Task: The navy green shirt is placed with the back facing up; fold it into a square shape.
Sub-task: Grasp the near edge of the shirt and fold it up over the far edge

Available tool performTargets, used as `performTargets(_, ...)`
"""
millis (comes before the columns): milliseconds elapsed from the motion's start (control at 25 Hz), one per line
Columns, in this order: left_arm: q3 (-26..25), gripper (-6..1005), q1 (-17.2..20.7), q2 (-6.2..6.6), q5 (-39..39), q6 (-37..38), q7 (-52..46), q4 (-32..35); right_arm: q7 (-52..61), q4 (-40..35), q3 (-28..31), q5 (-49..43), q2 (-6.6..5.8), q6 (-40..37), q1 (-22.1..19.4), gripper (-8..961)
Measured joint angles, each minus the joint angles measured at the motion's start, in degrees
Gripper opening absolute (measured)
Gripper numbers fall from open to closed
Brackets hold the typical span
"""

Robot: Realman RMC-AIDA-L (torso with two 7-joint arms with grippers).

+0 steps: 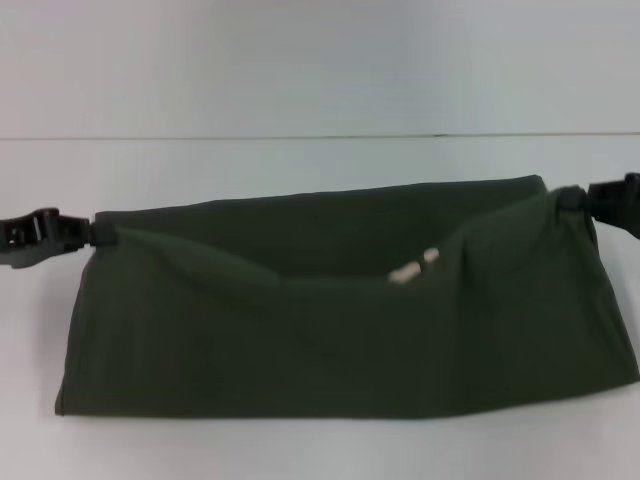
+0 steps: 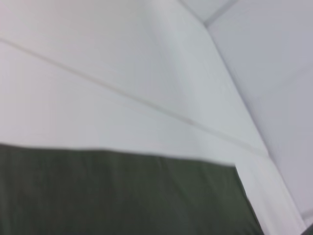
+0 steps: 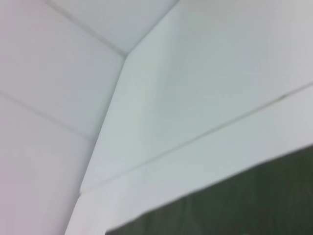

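Observation:
The robot's left gripper should release the shirt's lifted corner midway point(image 1: 138, 174) between the far edge of the shirt and the seam of the tabletop. That corner is now pulled to a point.
The navy green shirt point(image 1: 340, 340) lies across the middle of the white table as a wide folded band. Its upper layer is lifted at both ends and sags in the middle. A bit of pale cream lettering point(image 1: 413, 268) shows in the sag. My left gripper point(image 1: 98, 232) is shut on the shirt's upper left corner, which is pulled to a point. At the upper right corner, my right gripper point(image 1: 570, 200) is shut on the cloth in the same way. The wrist views show no fingers, only the shirt's edge point(image 2: 122, 196) point(image 3: 244, 205).
The white table point(image 1: 320, 450) runs all around the shirt, with a bare strip along the front edge. The white tabletop goes point(image 1: 320, 60) on behind the shirt, crossed by a thin seam.

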Motion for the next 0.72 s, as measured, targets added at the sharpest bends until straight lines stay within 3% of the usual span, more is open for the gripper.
performTargets(440,0.47,33,2.1,-2.48,-11.24,-17.73,3.26,-6.07,-9.51,2.16,-0.3,4.76,5.89,19.13,1.92,41)
performTargets(720,0.6,35,1.42,-3.13,-13.94,-23.53,6.26,-8.07,-13.07,2.82,-0.67,10.41,7.15,22.1,2.51,42)
